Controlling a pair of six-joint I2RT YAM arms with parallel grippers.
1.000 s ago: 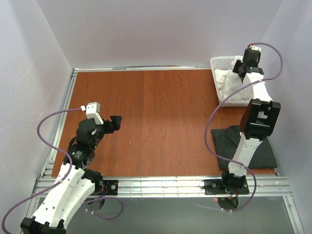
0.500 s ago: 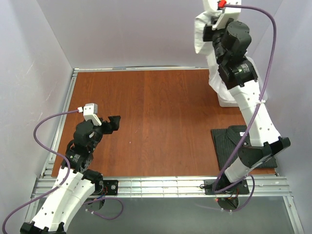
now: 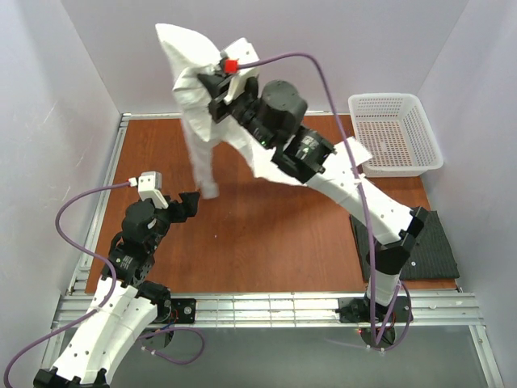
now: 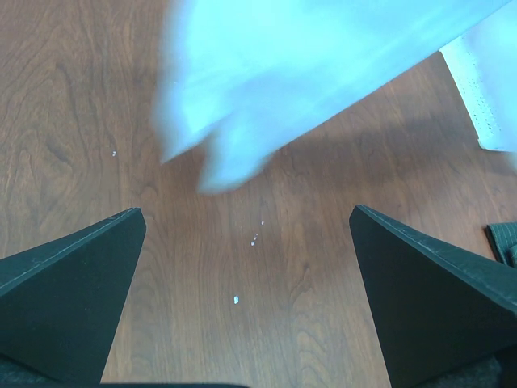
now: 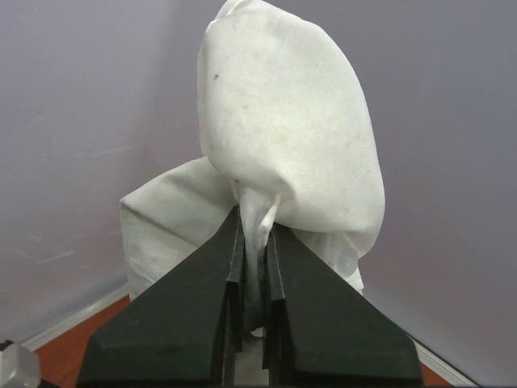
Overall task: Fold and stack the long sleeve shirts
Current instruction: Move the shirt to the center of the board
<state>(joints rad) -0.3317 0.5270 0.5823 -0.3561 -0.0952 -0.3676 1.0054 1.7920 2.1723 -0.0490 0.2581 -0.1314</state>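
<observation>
Next, my left gripper should grab the white long sleeve shirt by the sleeve's loose end (image 3: 209, 189) (image 4: 223, 176), which now hangs lowest.
My right gripper (image 3: 212, 85) (image 5: 256, 222) is shut on a pinch of the white long sleeve shirt (image 3: 194, 113) (image 5: 291, 121) and holds it high over the back left of the table. The cloth hangs down in folds, its lowest end close above my left gripper (image 3: 192, 204). That left gripper (image 4: 246, 212) is open over bare wood with nothing between its fingers; the white shirt (image 4: 323, 65) shows blurred ahead of it. The dark striped shirt (image 3: 432, 246) lies folded flat at the table's near right corner, partly hidden by the right arm.
A white mesh basket (image 3: 384, 99) stands at the back right corner with nothing in it. The brown wooden table (image 3: 266, 234) is walled in by pale panels on the left, back and right. The right arm stretches diagonally across the table's middle.
The right arm has swung from the basket up and far to the left, lifting the white shirt out. The basket now holds nothing. The left arm has hardly moved.
</observation>
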